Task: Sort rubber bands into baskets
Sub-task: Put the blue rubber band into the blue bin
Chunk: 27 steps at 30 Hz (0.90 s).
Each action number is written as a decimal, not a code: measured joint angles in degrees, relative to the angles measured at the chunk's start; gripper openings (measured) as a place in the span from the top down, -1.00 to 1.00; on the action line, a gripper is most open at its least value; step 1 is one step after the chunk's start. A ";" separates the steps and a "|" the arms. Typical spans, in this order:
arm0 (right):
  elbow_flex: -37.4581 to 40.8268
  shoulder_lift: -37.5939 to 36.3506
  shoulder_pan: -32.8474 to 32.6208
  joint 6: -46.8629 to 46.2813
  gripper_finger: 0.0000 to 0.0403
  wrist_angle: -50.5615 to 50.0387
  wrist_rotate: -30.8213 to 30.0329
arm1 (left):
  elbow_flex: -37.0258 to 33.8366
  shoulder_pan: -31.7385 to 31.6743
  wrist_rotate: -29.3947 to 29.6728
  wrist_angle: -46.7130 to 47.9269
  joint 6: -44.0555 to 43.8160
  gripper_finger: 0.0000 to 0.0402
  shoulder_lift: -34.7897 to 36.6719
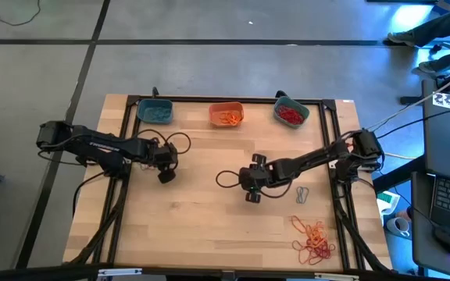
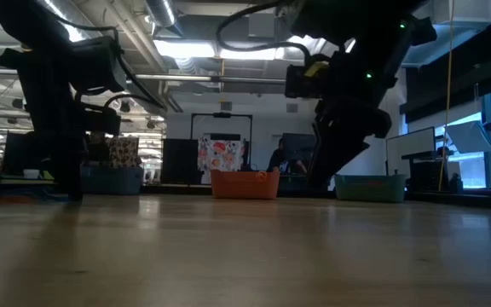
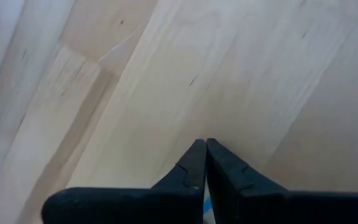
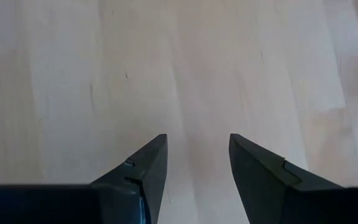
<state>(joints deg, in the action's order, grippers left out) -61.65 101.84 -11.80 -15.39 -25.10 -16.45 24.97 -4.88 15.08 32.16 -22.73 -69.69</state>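
I should release the blue rubber band from my left gripper onto the bare wood (image 1: 198,173) between my two grippers, at a spot closer to my left gripper.
Three baskets stand along the table's far edge: a teal one (image 1: 155,111), an orange one (image 1: 226,115) holding orange rubber bands, and a teal one (image 1: 291,113) holding red bands. Loose orange and red rubber bands (image 1: 312,240) lie in a heap near the front right corner. A couple of grey ones (image 1: 302,194) lie a little farther in. My left gripper (image 3: 205,148) is shut at the table's left middle (image 1: 166,176), a bit of blue band showing between its fingers. My right gripper (image 4: 197,149) stands open over bare wood near the table's middle (image 1: 251,191), left of the grey bands.
Black cables loop over the table by each wrist (image 1: 180,142) (image 1: 226,179). A dark frame rail (image 1: 330,156) runs around the tabletop. In the low view the baskets (image 2: 244,183) stand in a row beyond both arms, with bare wood in front.
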 joint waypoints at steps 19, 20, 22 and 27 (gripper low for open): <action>0.42 0.00 -0.97 0.18 0.15 1.93 -1.55 | 1.58 1.90 -7.10 -13.85 11.15 1.00 -0.11; 0.42 0.00 -0.97 0.18 0.15 2.06 -1.55 | 1.58 1.90 -7.31 -14.88 11.56 1.00 -0.11; 0.42 0.00 -0.97 0.18 0.15 2.35 -1.56 | 1.62 1.90 -8.19 -17.16 12.43 1.00 -0.34; 0.44 0.00 -0.97 0.62 0.15 3.12 -2.49 | 1.62 1.90 -9.95 -22.55 14.46 1.00 -1.39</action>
<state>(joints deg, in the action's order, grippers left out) -61.21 101.84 -12.78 -14.76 -21.98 -18.94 26.59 -2.98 5.13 9.60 -8.27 -71.08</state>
